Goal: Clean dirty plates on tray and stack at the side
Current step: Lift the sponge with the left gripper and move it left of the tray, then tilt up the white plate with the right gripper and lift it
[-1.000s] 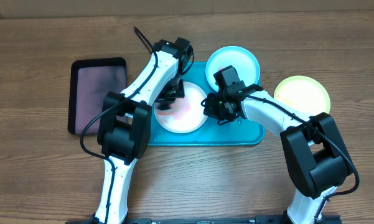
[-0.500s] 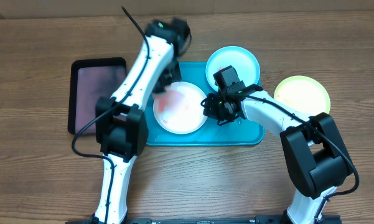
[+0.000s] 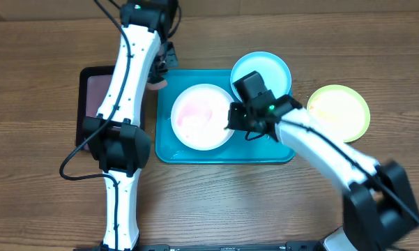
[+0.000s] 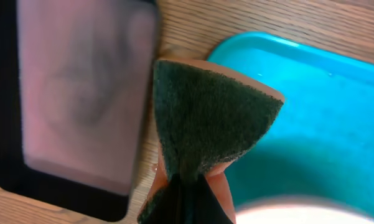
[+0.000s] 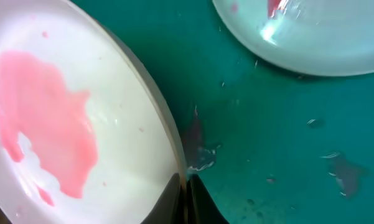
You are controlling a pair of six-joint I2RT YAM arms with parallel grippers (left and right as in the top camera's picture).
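Observation:
My right gripper needs to release the white plate atop the yellow-green plate (image 3: pixel 338 113) beside the turquoise tray.
The white plate (image 3: pixel 202 115) is being lifted off the turquoise tray (image 3: pixel 265 150) with a pink smear across it; the smear shows large in the right wrist view (image 5: pixel 43 118). My right gripper (image 3: pixel 234 117) is shut on the plate's right rim (image 5: pixel 174 149), one finger on each side. The light blue plate (image 3: pixel 262 70) sits at the tray's far right corner, with red specks (image 5: pixel 311 31). The yellow-green plate (image 3: pixel 339 110) lies on the table right of the tray. My left gripper (image 3: pixel 160 73) is shut on a green-and-orange sponge (image 4: pixel 205 118), held over the tray's far left corner.
A black tray with a pinkish-grey bottom (image 3: pixel 97 104) lies left of the turquoise tray and shows under the sponge in the left wrist view (image 4: pixel 74 93). Wet smears mark the turquoise tray's floor (image 5: pixel 267 143). The wooden table (image 3: pixel 216 202) extends in front.
My left arm has lifted the sponge off the white plate and swung it back and left to the tray's far left corner. My right gripper has stayed on the plate's rim.

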